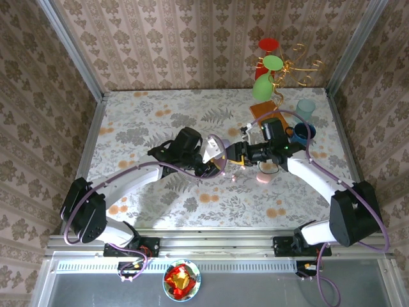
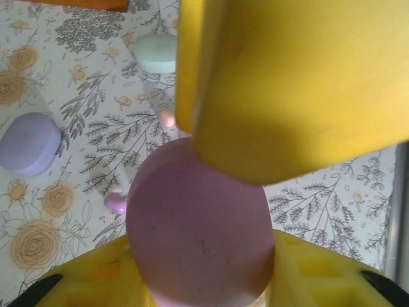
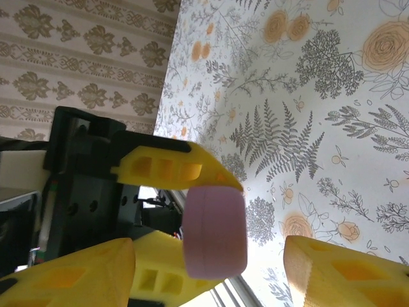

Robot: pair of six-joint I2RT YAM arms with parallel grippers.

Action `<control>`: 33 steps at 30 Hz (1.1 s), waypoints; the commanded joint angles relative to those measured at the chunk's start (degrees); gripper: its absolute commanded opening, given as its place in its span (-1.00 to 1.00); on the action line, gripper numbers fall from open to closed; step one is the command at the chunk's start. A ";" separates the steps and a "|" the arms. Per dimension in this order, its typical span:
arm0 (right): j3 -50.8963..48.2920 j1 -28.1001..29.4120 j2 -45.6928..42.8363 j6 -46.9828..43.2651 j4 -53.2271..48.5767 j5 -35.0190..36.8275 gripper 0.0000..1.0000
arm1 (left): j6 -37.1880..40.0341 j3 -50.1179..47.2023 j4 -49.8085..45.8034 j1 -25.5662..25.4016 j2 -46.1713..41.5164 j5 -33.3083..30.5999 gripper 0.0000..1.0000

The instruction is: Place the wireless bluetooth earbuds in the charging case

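The charging case is lying flat in my left gripper, which points down. Next, my right gripper takes the case's flat sides (image 2: 199, 224) and holds it level so my left gripper can turn and take it back.
My left gripper (image 2: 201, 281) is shut on a round pinkish-lilac charging case (image 2: 198, 224), lifted above the table. In the right wrist view that case (image 3: 214, 230) sits edge-on between the left arm's yellow fingers, a seam running round its side. My right gripper (image 3: 208, 259) stands open around it, with a gap on both sides. One right finger (image 2: 287, 77) looms over the case in the left wrist view. From above, the two grippers (image 1: 216, 161) (image 1: 238, 155) meet at mid-table. Several earbuds lie on the cloth, pink and lilac.
A lilac case (image 2: 29, 144) and a mint case (image 2: 156, 52) lie on the floral cloth, and a pink case (image 1: 262, 180) lies under the right arm. At the back right stand a cup tree (image 1: 268, 64), an orange board (image 1: 263, 110), a teal cup (image 1: 305, 109) and a blue cup (image 1: 300, 133).
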 commanded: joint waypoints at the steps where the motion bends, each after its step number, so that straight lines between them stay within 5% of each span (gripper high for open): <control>1: 0.68 0.95 1.69 -2.09 0.44 -2.55 0.26 | 2.67 -0.33 0.13 -0.39 -2.94 4.46 -0.59; 4: 1.56 1.00 2.70 -2.42 0.01 -2.34 0.19 | 3.00 0.15 -1.30 -0.44 -3.46 4.58 -0.59; 12: 1.70 0.86 4.12 0.90 1.24 -4.54 -0.56 | 0.50 -0.32 0.66 -0.38 -3.25 1.11 -0.56; 16: 1.92 0.75 3.35 2.48 1.91 -4.83 -0.61 | -0.59 -0.74 2.95 -0.41 -3.58 -1.03 -0.44; 18: 2.06 0.65 2.88 3.14 2.09 -4.56 -0.60 | -1.69 -1.40 4.77 -0.45 -4.20 -1.18 -0.23; 20: 1.86 0.24 2.46 4.79 3.24 -4.18 -0.59 | -4.39 -2.01 6.60 -0.24 -4.85 -1.99 0.40; 23: 0.89 -1.02 1.99 9.51 7.61 -3.81 -0.59 | -11.08 -3.02 10.60 0.47 -5.69 -2.26 0.92; 27: -0.10 -2.64 1.63 17.78 14.80 -4.14 -0.58 | -19.11 -8.56 22.44 1.34 -8.77 -2.47 1.00; 33: -1.53 -5.01 -0.13 29.62 23.73 -4.04 -0.54 | -20.51 -21.81 48.88 2.02 -13.76 -5.31 1.00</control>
